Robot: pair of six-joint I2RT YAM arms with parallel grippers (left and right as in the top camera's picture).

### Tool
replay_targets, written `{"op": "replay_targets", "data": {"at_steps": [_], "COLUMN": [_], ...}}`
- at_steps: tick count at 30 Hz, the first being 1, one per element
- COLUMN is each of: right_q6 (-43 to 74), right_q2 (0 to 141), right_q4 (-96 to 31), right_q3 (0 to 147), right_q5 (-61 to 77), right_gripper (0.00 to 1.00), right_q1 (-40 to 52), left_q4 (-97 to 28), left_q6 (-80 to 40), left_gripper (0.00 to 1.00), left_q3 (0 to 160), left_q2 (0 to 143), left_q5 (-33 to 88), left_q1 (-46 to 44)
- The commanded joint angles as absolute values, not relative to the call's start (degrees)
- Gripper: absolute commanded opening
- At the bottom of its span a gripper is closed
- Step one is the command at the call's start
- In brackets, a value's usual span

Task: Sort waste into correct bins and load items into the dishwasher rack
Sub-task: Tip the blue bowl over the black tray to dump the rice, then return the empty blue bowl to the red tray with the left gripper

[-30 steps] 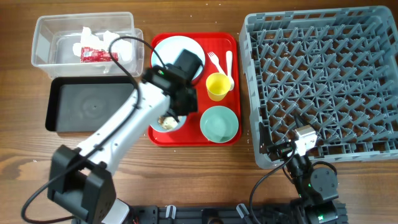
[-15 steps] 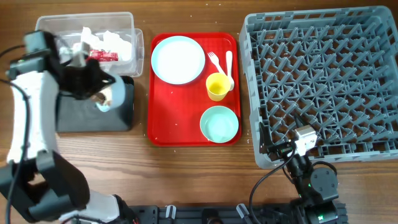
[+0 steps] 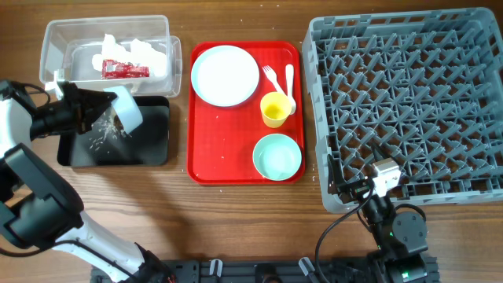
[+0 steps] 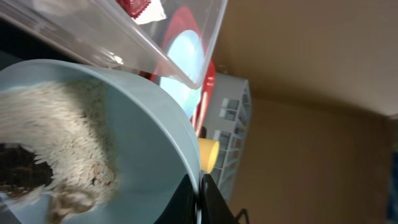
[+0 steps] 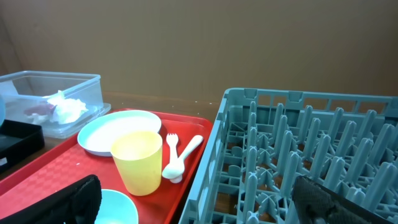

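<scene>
Next, my left gripper releases the light blue bowl on the red serving tray [image 3: 227, 138] next to the mint green bowl.
My left gripper [image 3: 110, 112] is shut on the rim of the light blue bowl [image 3: 128, 110] and holds it tipped on its side over the black tray [image 3: 153, 145]. Whitish scraps [image 3: 100, 138] lie scattered on that tray. In the left wrist view, rice with brown bits [image 4: 62, 137] still sits inside the bowl [image 4: 143, 143], and my fingers [image 4: 199, 199] pinch its rim. The clear tub [image 3: 55, 47] holds white napkins [image 3: 134, 49] and the red wrapper [image 3: 124, 70]. My right gripper [image 5: 205, 208] is open and empty at the dishwasher rack's [image 3: 409, 102] front left corner.
The red serving tray [image 3: 206, 157] holds the light blue plate [image 3: 225, 75], yellow cup [image 3: 274, 109], mint green bowl [image 3: 277, 156], white fork [image 3: 273, 77] and spoon [image 3: 289, 79]. The rack stands right of it.
My left arm lifted the blue bowl off the red tray, swung it left over the black tray and tipped it. Scraps now lie on the black tray. The right arm has not moved.
</scene>
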State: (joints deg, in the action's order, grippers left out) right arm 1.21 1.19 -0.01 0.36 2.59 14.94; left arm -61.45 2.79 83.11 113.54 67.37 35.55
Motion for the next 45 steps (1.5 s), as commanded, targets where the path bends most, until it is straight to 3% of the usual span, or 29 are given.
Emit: {"op": "replay_targets", "data": {"at_steps": [1,16,24,32,39,45], "right_q6": [1.54,1.54,1.54,1.54,1.54,1.54], "right_q2": [1.15,1.17,1.17,1.17,1.17,1.17], "right_q4": [0.10,0.10,0.10,0.10,0.10,0.10], "right_q3": [0.30,0.30,0.30,0.30,0.30,0.30], "right_q5": [3.11,3.11,3.09,3.11,3.11,3.11], "right_gripper": [1.00,1.00,1.00,1.00,0.99,1.00], "right_q1": [14.76,14.76,14.76,14.76,14.76,14.76], "left_q4": [-61.58,-71.09,-71.11,-79.70,-81.21,-84.42], "left_q6": [4.29,4.36,7.27,14.79,13.34,17.58], "left_gripper": [0.04,0.04,0.04,0.04,0.04,0.04], "left_q3": [84.23,84.20,84.20,84.20,84.23,84.25], "left_q2": [115.70,116.16,116.18,116.14,115.59,105.56], "left_q5": [75.46,80.34,82.85,84.62,82.94,77.87], "left_q1": [36.58,42.68,42.68,42.68,42.52,37.58]}}
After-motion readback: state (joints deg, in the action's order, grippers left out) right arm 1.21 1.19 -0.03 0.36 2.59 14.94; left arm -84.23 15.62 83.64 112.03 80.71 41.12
